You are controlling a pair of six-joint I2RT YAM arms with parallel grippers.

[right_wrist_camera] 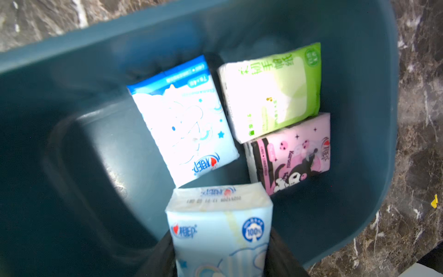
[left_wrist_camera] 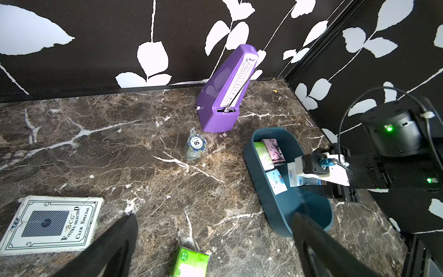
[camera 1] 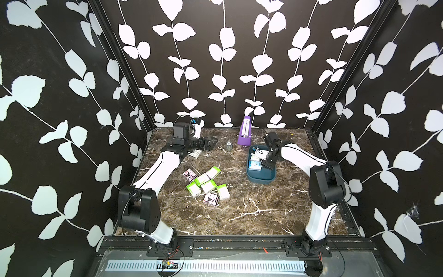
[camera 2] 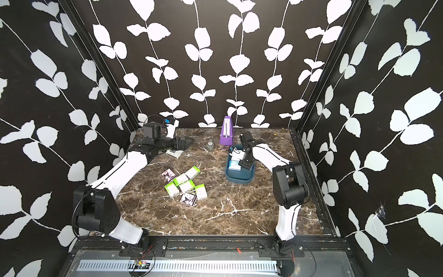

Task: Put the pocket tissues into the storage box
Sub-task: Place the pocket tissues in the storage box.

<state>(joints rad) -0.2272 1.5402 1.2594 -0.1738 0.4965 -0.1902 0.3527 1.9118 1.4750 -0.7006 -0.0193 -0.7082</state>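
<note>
Next, I let go of the white-and-blue packet with my right gripper, grip it again and turn it toward the free space [right_wrist_camera: 302,228] beside the wall, since it stands upright close against the end of the blue packet.
The dark teal storage box [camera 1: 261,181] [camera 2: 239,179] sits right of centre, and my right gripper [camera 1: 266,165] [right_wrist_camera: 220,244] hangs over it. It is shut on a white-and-blue packet of pocket tissues [right_wrist_camera: 219,227] [left_wrist_camera: 293,177], held above the box floor. Inside the box [right_wrist_camera: 359,72] lie a blue packet [right_wrist_camera: 184,120], a green one [right_wrist_camera: 273,93] and a pink cartoon one [right_wrist_camera: 292,153]. Several more green and pink packets [camera 1: 203,183] [camera 2: 184,184] lie piled mid-table. My left gripper [camera 1: 211,143] [left_wrist_camera: 214,217] is open and empty at the back left, with one green packet [left_wrist_camera: 189,262] below it.
A purple metronome [camera 1: 245,132] [left_wrist_camera: 225,93] stands at the back wall behind the box. A small clear plastic bag of poker chips sits beside it. A white playing-card box [left_wrist_camera: 51,223] [camera 1: 195,153] lies under the left arm.
</note>
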